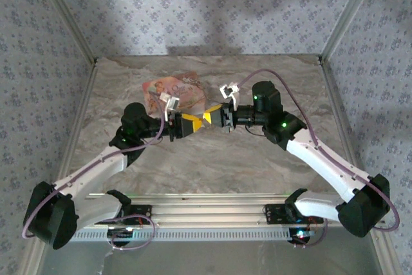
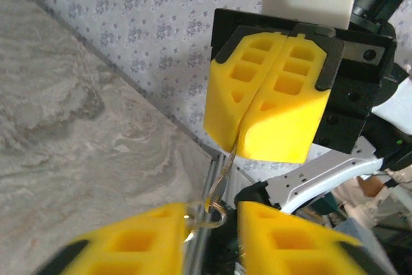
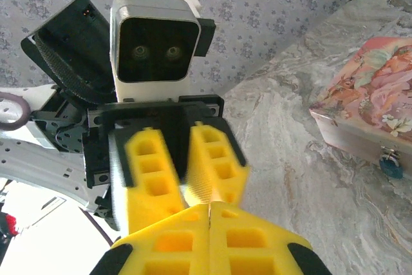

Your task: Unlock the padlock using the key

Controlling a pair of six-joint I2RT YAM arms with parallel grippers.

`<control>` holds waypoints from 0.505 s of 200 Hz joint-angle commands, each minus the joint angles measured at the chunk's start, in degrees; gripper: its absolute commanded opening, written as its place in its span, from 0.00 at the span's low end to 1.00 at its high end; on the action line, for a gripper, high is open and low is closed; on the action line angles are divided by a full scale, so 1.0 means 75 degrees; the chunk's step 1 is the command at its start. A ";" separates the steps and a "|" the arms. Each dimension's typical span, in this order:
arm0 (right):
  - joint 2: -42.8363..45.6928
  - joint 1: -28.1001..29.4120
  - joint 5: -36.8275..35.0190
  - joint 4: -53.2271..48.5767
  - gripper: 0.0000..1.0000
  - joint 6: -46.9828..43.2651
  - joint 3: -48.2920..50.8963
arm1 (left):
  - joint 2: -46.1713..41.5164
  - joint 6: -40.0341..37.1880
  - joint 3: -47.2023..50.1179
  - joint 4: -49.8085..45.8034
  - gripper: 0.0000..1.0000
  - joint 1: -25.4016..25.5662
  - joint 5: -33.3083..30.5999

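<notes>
My right gripper's fingers are covering the tip of the key's blade, so next my left gripper closes on the key's ring end (image 2: 212, 212) and takes the key before unlocking the padlock.
My two grippers meet tip to tip in the air above the table. My right gripper (image 1: 211, 119) is shut on the key (image 2: 223, 170), a thin pale-gold piece that sticks out of the seam between its yellow pads (image 2: 270, 94). A small wire ring (image 2: 209, 216) hangs at the key's free end. My left gripper (image 1: 188, 124) stands open, and the ring lies in the gap between its blurred pads (image 2: 129, 243), close to the left one. The blue padlock (image 3: 390, 166) hangs on the front of the pink box (image 3: 370, 94), away from both grippers.
The pink box (image 1: 177, 93) lies on the marble-patterned table (image 1: 212, 165) just behind the grippers. Patterned walls with metal corner posts (image 1: 341, 17) enclose the table on three sides. The arm bases sit on a rail (image 1: 212, 214) at the near edge.
</notes>
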State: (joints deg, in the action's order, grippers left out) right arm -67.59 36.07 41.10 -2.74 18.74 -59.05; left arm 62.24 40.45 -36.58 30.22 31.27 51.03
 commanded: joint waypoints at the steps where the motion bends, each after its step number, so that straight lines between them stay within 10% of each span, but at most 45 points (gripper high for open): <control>1: 0.0086 -0.0052 0.0213 0.0237 0.00 0.0126 0.0056 | -0.0151 -0.0140 -0.0145 -0.0143 0.43 -0.0055 -0.0018; 101: -0.0108 -0.0017 0.0810 0.0241 0.00 0.0187 -0.0049 | -0.0166 0.0079 -0.0338 0.0423 0.46 -0.0100 0.0565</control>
State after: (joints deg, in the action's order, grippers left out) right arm -67.83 35.88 44.75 -2.07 19.16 -59.05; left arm 62.24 40.58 -36.58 30.26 30.74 53.17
